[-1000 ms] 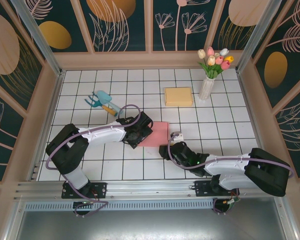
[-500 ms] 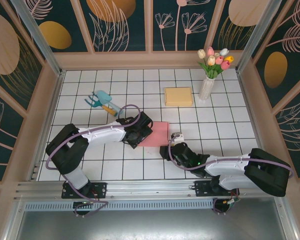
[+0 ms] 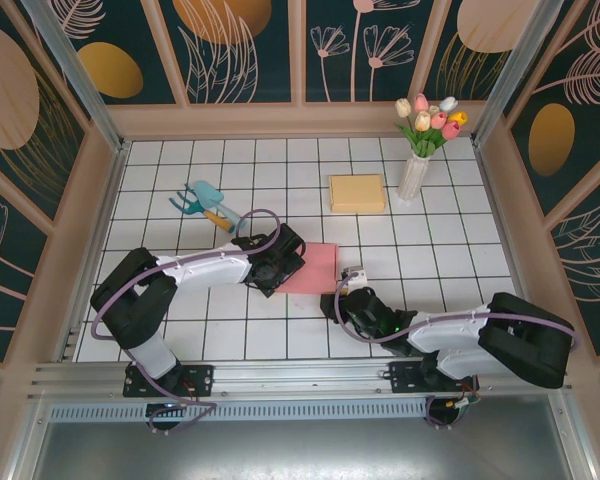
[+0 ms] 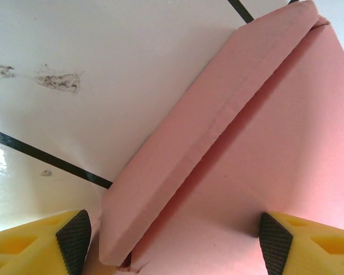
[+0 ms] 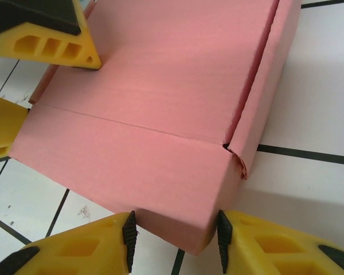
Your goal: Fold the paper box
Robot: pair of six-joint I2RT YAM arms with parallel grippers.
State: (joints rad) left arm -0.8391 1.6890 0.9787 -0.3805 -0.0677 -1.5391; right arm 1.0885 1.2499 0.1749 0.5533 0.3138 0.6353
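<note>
Next, I open my right gripper, which pinches the paper box's near flap by its outer corner, back off and take the flap closer to its fold (image 5: 215, 171).
The pink paper box (image 3: 315, 266) lies flat on the white tiled table, its side walls partly folded up. My left gripper (image 3: 283, 264) is at the box's left side and stands open. In the left wrist view, the left gripper (image 4: 174, 243) straddles a raised side flap (image 4: 178, 149), with one pad outside it and one on the box's inner panel. My right gripper (image 3: 342, 288) is at the box's near right corner. In the right wrist view, the right gripper (image 5: 176, 240) has both pads against the two faces of the paper box (image 5: 160, 86) at that corner.
A yellow flat box (image 3: 357, 193) lies at the back centre beside a vase of tulips (image 3: 417, 160). A teal hand tool (image 3: 204, 203) rests at the back left. Wooden walls enclose the table on three sides.
The right gripper's jaws have narrowed onto the box's near corner, and it has moved slightly down. The left arm and the box have stayed in place.
</note>
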